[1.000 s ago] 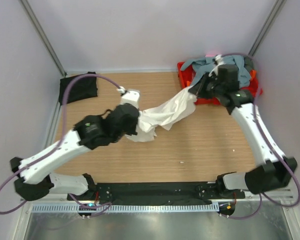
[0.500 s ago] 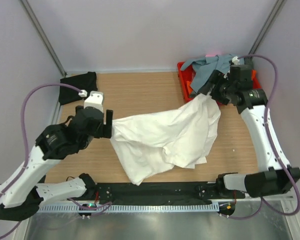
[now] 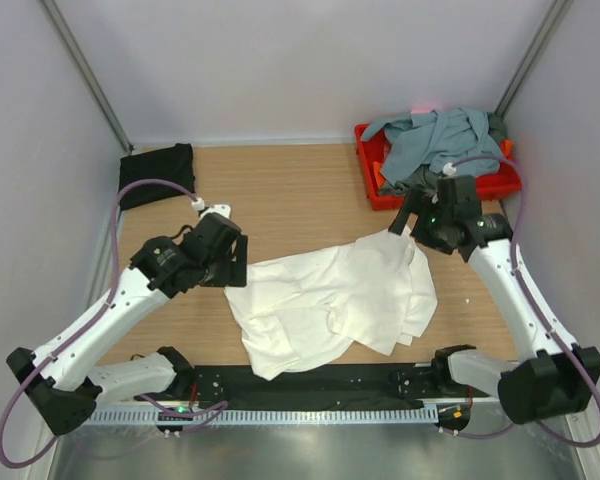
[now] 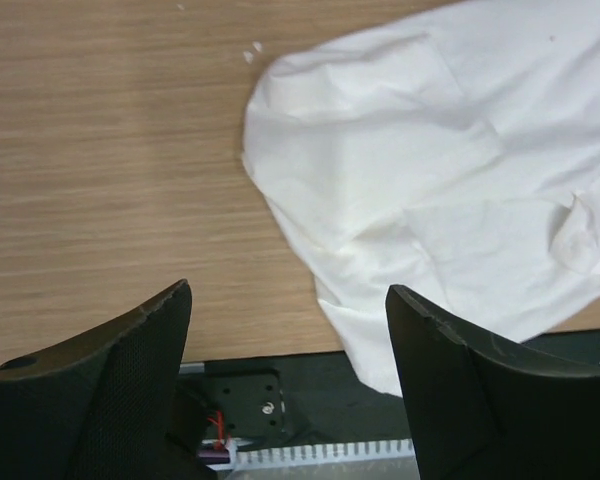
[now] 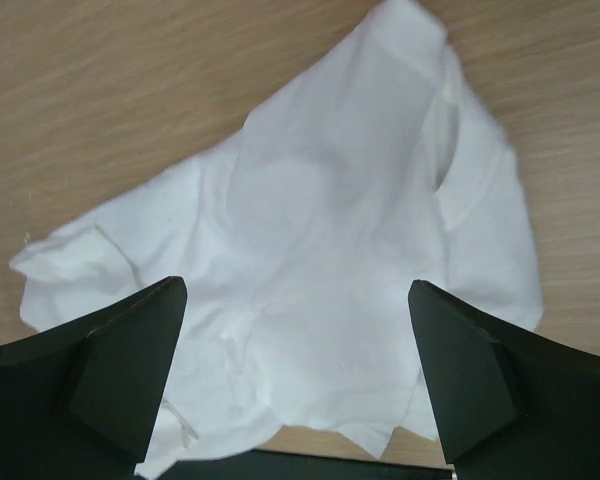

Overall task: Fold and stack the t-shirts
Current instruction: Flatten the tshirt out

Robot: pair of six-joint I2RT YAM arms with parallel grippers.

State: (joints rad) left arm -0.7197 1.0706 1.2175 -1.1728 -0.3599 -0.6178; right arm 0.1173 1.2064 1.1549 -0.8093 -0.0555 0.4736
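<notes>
The white t-shirt has a small pointed corner (image 3: 387,351) (image 5: 378,450) along its near edge on the red tray's side. My right gripper will close on it.
A plain white t-shirt (image 3: 330,305) lies loose and rumpled on the wooden table, its near corner hanging over the black front strip. My left gripper (image 3: 235,262) hovers open just off its left edge, holding nothing. In the left wrist view the open left gripper (image 4: 288,290) has the white t-shirt (image 4: 450,180) to its right. My right gripper (image 3: 405,215) stands open above the shirt's far right corner. The right wrist view shows the open right gripper (image 5: 298,285) over the white t-shirt (image 5: 320,230). A folded black t-shirt (image 3: 158,172) rests at the back left. A grey-blue t-shirt (image 3: 435,140) is heaped in the tray.
The red plastic tray (image 3: 380,190) stands at the back right corner with darker cloth under the grey-blue shirt. The black base strip (image 3: 380,378) with the arm mounts runs along the near edge. Grey walls close in the left, back and right sides.
Both grippers opened and let go of the white t-shirt, which dropped from being stretched between them to lying on the table. The right gripper came down towards the table.
</notes>
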